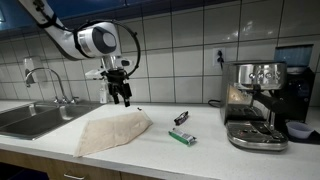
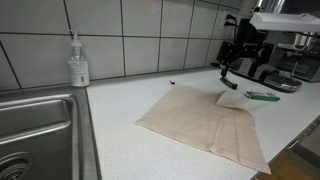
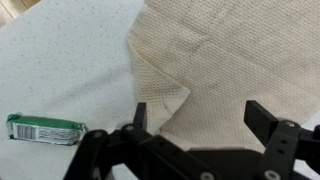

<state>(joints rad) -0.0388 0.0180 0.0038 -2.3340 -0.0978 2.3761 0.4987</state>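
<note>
Next, my gripper goes next to the turned-over corner of the beige cloth and closes on the end of its fold (image 1: 147,121) (image 3: 158,124) nearest the green packet.
A beige cloth (image 1: 112,130) lies on the white speckled counter, partly folded, with one corner turned over (image 3: 165,95); it shows in both exterior views (image 2: 200,122). My gripper (image 1: 122,97) hangs in the air just above the cloth's folded corner (image 2: 228,76). In the wrist view the gripper's (image 3: 200,115) two black fingers are spread wide apart with nothing between them; the cloth lies below. A small green packet (image 3: 45,128) (image 1: 182,137) lies on the counter beside the cloth.
A steel sink (image 1: 30,118) with a faucet (image 1: 55,82) is set in the counter; a soap dispenser (image 2: 78,62) stands by it. An espresso machine (image 1: 255,100) stands at the far end. A small dark object (image 1: 181,118) lies near the green packet.
</note>
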